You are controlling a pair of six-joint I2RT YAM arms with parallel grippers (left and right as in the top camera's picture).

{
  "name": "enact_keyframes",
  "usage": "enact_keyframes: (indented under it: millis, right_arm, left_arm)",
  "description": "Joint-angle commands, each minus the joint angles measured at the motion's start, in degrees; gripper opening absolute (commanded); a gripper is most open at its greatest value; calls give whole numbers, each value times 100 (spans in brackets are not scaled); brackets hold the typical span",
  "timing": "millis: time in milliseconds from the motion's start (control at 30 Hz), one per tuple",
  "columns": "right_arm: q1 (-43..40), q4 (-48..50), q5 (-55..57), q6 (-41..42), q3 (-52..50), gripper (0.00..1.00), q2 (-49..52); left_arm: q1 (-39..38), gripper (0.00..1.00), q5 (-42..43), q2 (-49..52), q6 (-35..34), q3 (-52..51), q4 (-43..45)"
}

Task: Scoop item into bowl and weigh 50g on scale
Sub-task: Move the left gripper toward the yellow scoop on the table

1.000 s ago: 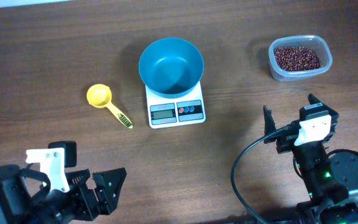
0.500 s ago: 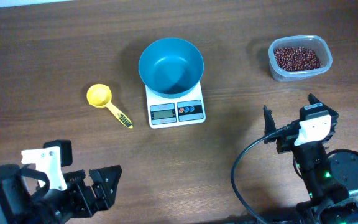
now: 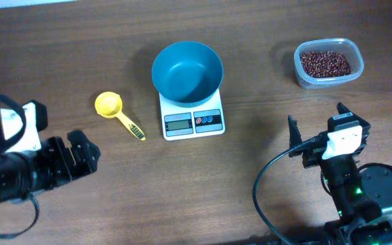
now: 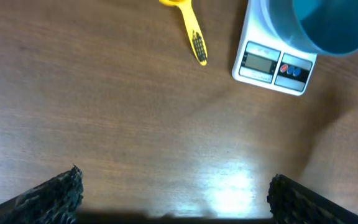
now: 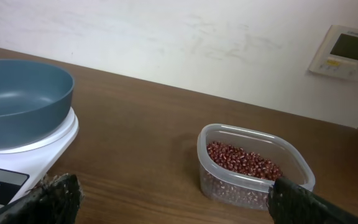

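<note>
My left gripper will next move to the yellow scoop and grip the scoop's rim (image 3: 97, 105), on the side away from the scoop's handle.
The teal-blue bowl (image 3: 187, 70) stands empty on the white scale (image 3: 192, 122) at the table's middle back. The red-brown beans (image 3: 325, 63) lie in a clear tub at the back right. My left gripper (image 3: 86, 151) is open and empty at the left, below and left of a yellow scoop (image 3: 109, 105). In the left wrist view the open left gripper (image 4: 176, 199) faces bare wood, with the scoop's handle (image 4: 194, 37), scale (image 4: 271, 62) and bowl (image 4: 328, 25) ahead. My right gripper (image 3: 316, 116) is open and empty, short of the tub. The right wrist view shows this gripper (image 5: 176, 199), the beans (image 5: 244, 160), the bowl (image 5: 17, 99) and the scale (image 5: 48, 140).
The clear tub (image 3: 351, 76) holds the beans. A pale wall with a small wall panel (image 5: 347, 48) stands behind the table in the right wrist view. A black cable (image 3: 267, 177) loops by the right arm's base.
My left arm has swung up from the bottom-left corner toward the left middle of the table, closer to the yellow scoop. The right arm has not moved.
</note>
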Motion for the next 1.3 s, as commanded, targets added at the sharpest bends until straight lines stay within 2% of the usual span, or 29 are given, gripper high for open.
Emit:
enact_keyframes:
  millis: [0, 233, 400, 900, 1267]
  right_arm:
    - [48, -15, 26, 4, -52, 99, -13]
    - [50, -15, 26, 4, -52, 99, -13]
    - [50, -15, 26, 4, -52, 99, -13]
    - [50, -15, 26, 4, -52, 99, -13]
    - [50, -15, 26, 4, -52, 99, -13]
  left_arm:
    - [28, 99, -129, 85, -188, 175, -116]
    - [28, 99, -153, 85, -227, 175, -369]
    - [31, 99, 157, 85, -227, 175, -299]
    - [31, 99, 61, 813, -378, 173, -280]
    - [28, 99, -81, 848, -476, 175, -219]
